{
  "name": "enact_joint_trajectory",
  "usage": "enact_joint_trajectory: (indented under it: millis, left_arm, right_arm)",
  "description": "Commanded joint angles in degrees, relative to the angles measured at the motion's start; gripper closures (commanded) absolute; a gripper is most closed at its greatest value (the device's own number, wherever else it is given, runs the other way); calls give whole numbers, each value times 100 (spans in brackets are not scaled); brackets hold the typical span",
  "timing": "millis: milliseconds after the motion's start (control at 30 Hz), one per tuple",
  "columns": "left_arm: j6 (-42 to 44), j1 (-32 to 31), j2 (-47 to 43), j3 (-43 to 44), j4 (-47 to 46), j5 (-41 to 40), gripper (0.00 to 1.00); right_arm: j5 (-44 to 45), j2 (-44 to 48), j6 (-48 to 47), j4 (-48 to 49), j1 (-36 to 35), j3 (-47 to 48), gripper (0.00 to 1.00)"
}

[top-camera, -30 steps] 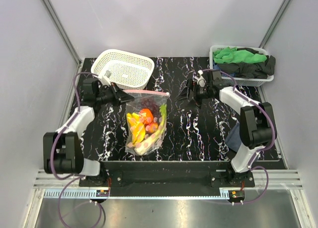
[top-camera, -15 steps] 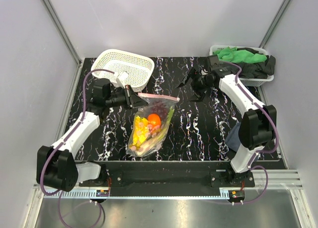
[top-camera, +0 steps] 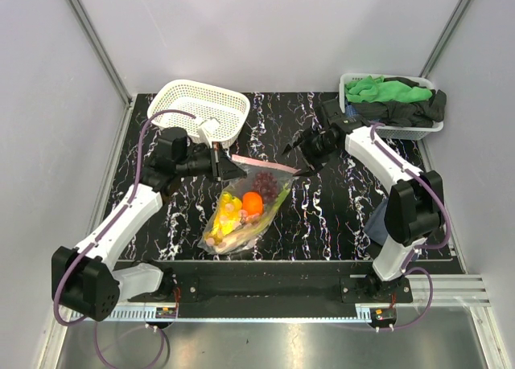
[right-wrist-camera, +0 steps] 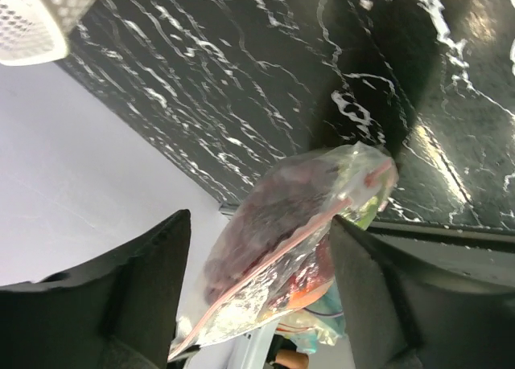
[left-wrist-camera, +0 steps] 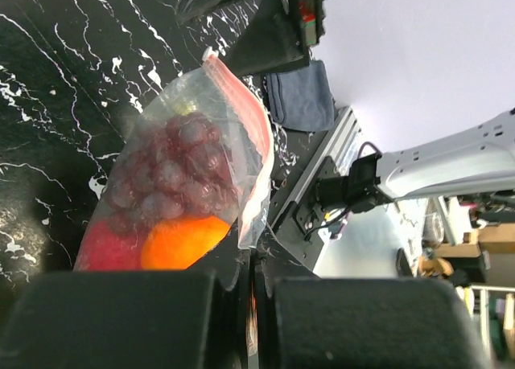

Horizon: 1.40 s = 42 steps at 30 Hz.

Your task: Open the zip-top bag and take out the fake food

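Note:
I should steady the zip strip's loose end with my right gripper while my left gripper takes the zip strip's middle (top-camera: 265,162), because my left gripper holds the zip strip's corner, far from that end.
The clear zip-top bag (top-camera: 244,204) with its pinkish-red zip strip hangs tilted over the table's middle, lower end resting on the table. It holds the fake food: purple grapes (top-camera: 265,182), an orange piece (top-camera: 253,202), a yellow banana (top-camera: 225,211) and pale-green stalks. My left gripper (top-camera: 228,166) is shut on the bag's left top corner (left-wrist-camera: 251,224). My right gripper (top-camera: 299,156) is open, its jaws either side of the bag's right top corner (right-wrist-camera: 366,176) without touching. The grapes (left-wrist-camera: 173,176) and the orange piece (left-wrist-camera: 183,242) show through the plastic in the left wrist view.
A white lattice basket (top-camera: 201,108) stands at the back left. A white bin of green and black cloths (top-camera: 394,104) stands at the back right. A dark blue cloth (top-camera: 376,221) lies near the right arm's base.
My left gripper moved right and up, carrying the bag's top corner with it. My right gripper rose slightly toward the bag's other corner. The bag tilted more to the right.

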<state>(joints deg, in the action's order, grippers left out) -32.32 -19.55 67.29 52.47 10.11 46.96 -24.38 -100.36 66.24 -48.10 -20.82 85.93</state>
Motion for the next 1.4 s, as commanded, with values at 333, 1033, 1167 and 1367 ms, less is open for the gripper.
enact_joint_trajectory:
  millis: [333, 1033, 1167, 1367]
  left_arm:
    - [735, -181, -427, 492, 526, -371, 100]
    - [3002, -1648, -41, 2303, 1432, -2254, 17]
    - [3494, -1657, 311, 2645, 2115, -1744, 18]
    - [4233, -1657, 916, 3050, 2890, -1445, 17]
  right_arm:
    - [-137, 578, 856, 292, -133, -481, 97]
    - [443, 1326, 1102, -15, -827, 125, 100]
    - [549, 1387, 1049, -121, -994, 266, 100]
    - [636, 1659, 953, -112, -1179, 223, 100]
